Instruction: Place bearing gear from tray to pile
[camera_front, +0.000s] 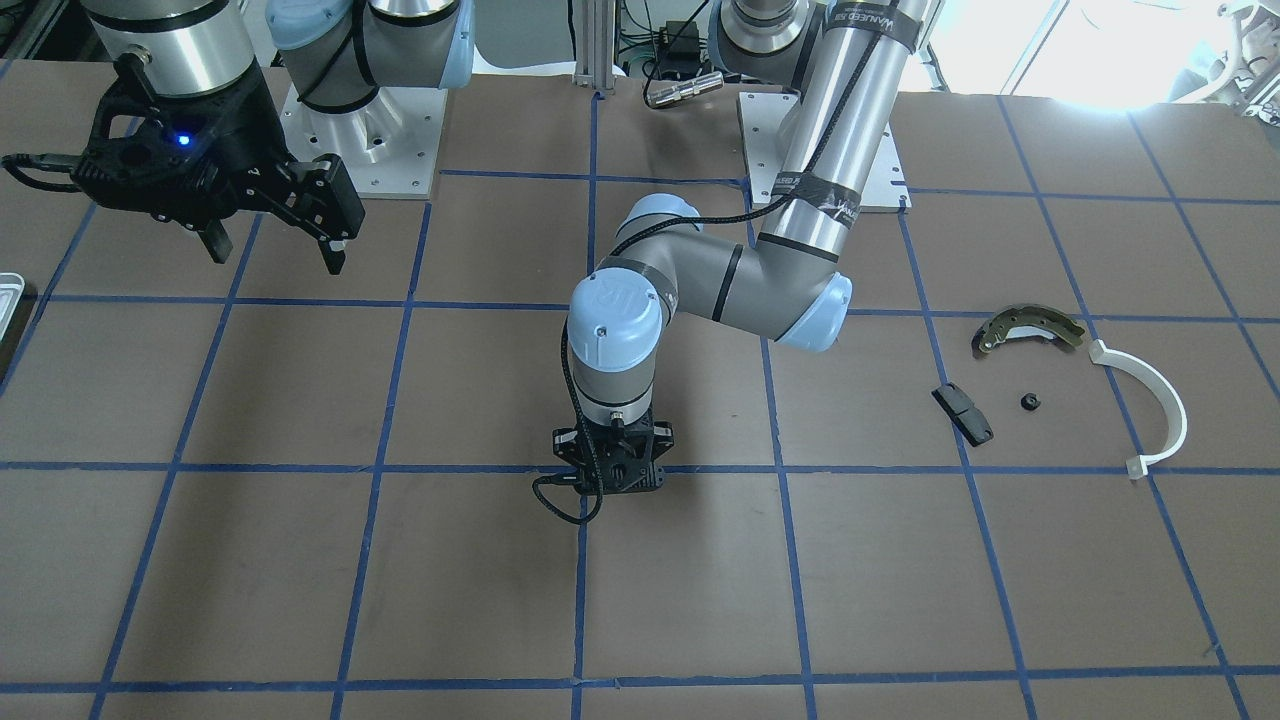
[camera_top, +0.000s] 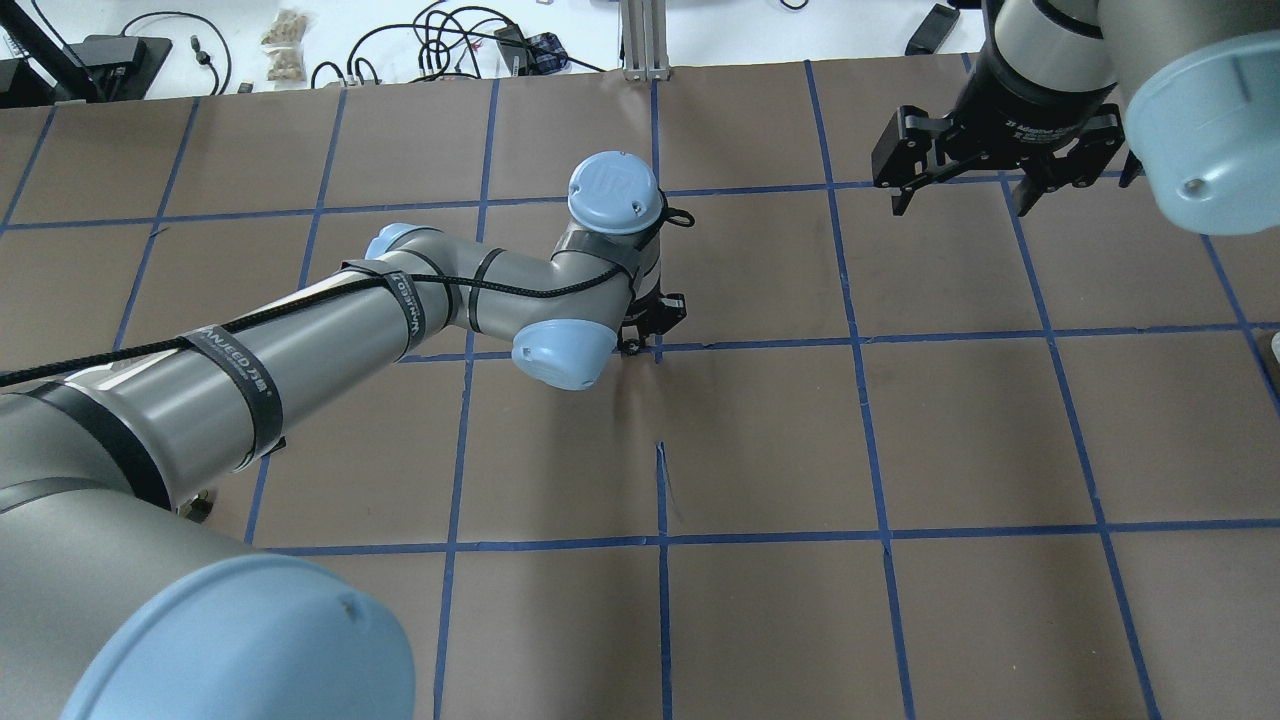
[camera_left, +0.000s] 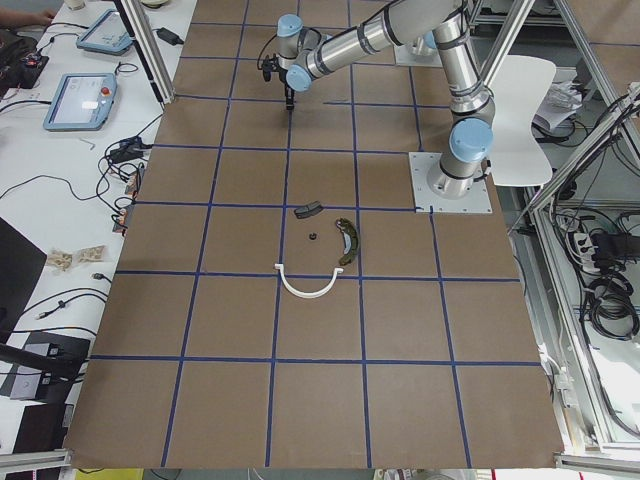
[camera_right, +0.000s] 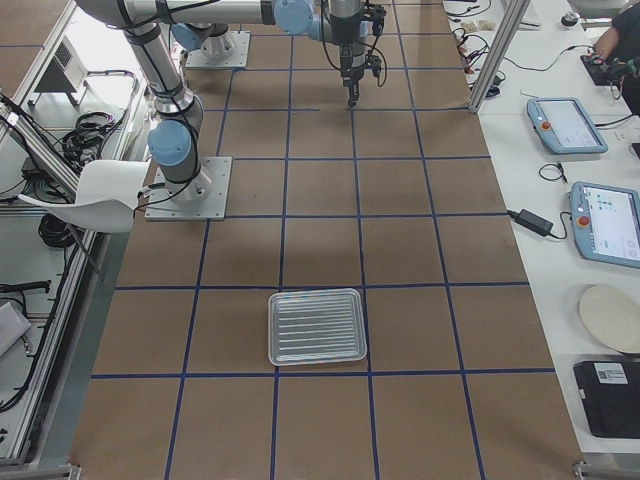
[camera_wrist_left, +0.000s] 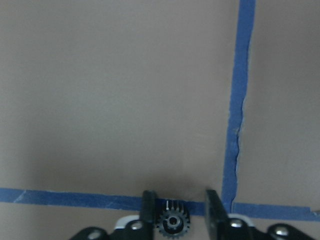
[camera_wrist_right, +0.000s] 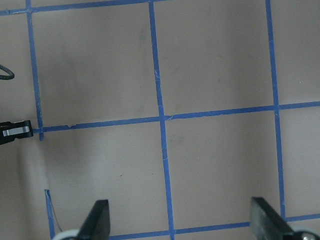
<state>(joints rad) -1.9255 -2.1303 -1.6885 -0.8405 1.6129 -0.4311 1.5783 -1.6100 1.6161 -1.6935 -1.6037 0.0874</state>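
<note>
I need to release the bearing gear with my left gripper on the table (camera_front: 1010, 391) between the small black round part and the black block.
A small black toothed bearing gear (camera_wrist_left: 172, 223) lies on the brown table by a blue tape crossing. My left gripper (camera_wrist_left: 177, 210) is down at the table mid-table (camera_front: 612, 488), its fingers either side of the gear, with a gap to the right finger. My right gripper (camera_front: 275, 250) hangs wide open and empty above the table, also seen overhead (camera_top: 960, 205). The tray (camera_right: 318, 327) looks empty. The pile holds an olive brake shoe (camera_front: 1030, 330), a white half-ring (camera_front: 1150, 400), a black block (camera_front: 962, 413) and a small black round part (camera_front: 1030, 402).
The table is brown board with a blue tape grid. The tray's corner (camera_front: 10, 295) shows at the front view's left edge. The arm bases (camera_front: 360, 150) stand at the robot's side. Tablets and cables lie on the white bench (camera_right: 570, 125) beyond the table.
</note>
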